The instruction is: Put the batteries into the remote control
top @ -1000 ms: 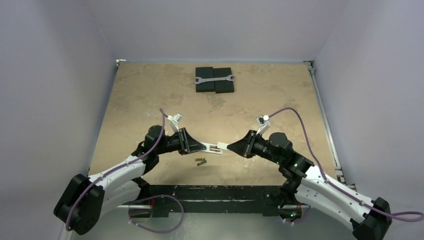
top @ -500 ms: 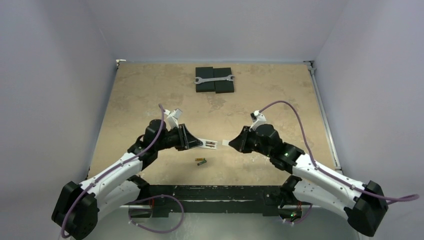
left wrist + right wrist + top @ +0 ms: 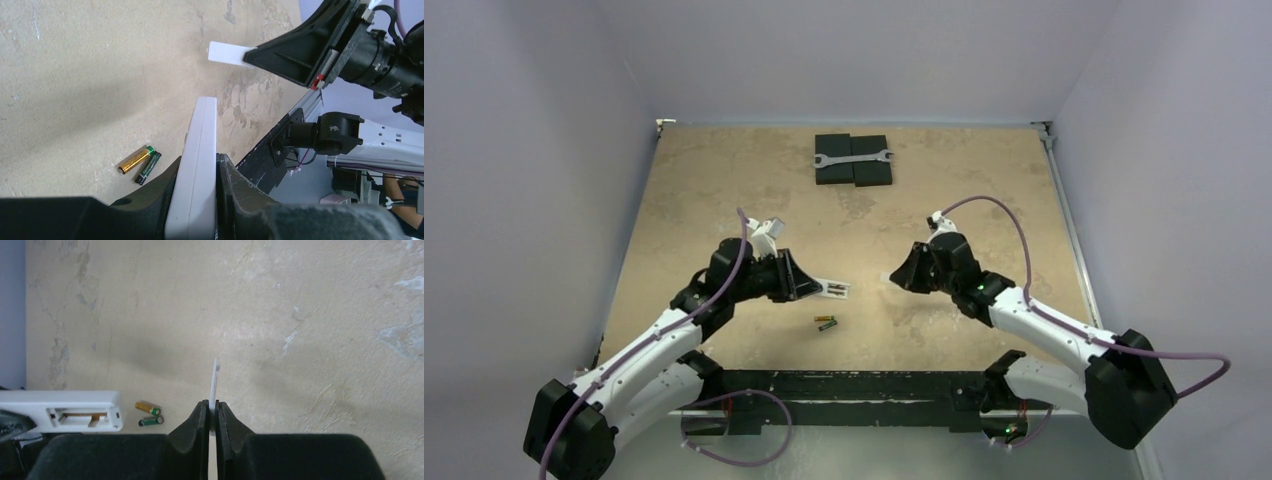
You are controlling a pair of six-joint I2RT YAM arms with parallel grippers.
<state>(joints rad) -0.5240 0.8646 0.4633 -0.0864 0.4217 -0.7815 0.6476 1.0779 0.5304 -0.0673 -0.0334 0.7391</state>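
Note:
Next, my left gripper lets go of the white remote control on the bare table (image 3: 838,301) (image 3: 135,121), at a spot just beyond the gold battery.
My left gripper (image 3: 809,285) is shut on the white remote control (image 3: 834,289), holding it above the table with its open battery bay facing up; the remote shows edge-on in the left wrist view (image 3: 197,165) and with the bay visible in the right wrist view (image 3: 75,415). My right gripper (image 3: 902,280) is shut on the thin white battery cover (image 3: 214,385), also seen in the left wrist view (image 3: 227,52). The gold battery (image 3: 824,320) and the dark green battery (image 3: 828,326) lie side by side on the table below the remote; they also show in both wrist views (image 3: 135,159) (image 3: 149,408).
Two black blocks (image 3: 854,160) with a silver wrench (image 3: 852,157) across them sit at the far middle of the tan table (image 3: 724,180). A metal rail (image 3: 1069,230) runs along the right edge. Grey walls enclose three sides.
The two grippers have drawn apart: the right one pulled the cover off the remote and moved right and back, while the left one drew the remote slightly left.

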